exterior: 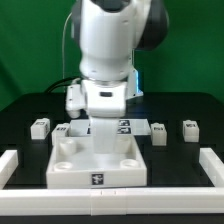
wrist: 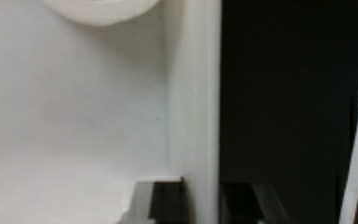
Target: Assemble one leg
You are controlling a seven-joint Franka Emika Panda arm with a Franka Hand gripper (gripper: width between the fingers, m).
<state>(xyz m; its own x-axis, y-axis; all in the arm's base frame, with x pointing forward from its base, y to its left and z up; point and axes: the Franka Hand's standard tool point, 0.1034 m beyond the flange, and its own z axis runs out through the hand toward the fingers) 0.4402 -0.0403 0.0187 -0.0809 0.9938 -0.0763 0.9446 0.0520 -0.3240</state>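
Observation:
The robot's gripper needs to release the white tray piece in the corner (exterior: 166, 165) between the front bar and the farther side bar.
Several legs lie in a row behind the large white tray-like piece (exterior: 97, 160): two on the exterior view's left (exterior: 40, 127) (exterior: 62, 130) and two on its right (exterior: 158, 131) (exterior: 189, 129). The arm's white hand (exterior: 105, 105) hangs low over the tray piece's back edge and hides the fingers. In the wrist view my gripper (wrist: 208, 205) straddles the tray piece's upright wall (wrist: 194, 100), with one dark finger (wrist: 163, 203) on the white inner side and the other over the black table. Both fingers appear to touch the wall. No leg shows in the wrist view.
A tag on the marker board (exterior: 123, 125) shows just behind the tray piece. White rails border the work area on the left (exterior: 10, 165), right (exterior: 212, 165) and front (exterior: 110, 205). The table is black.

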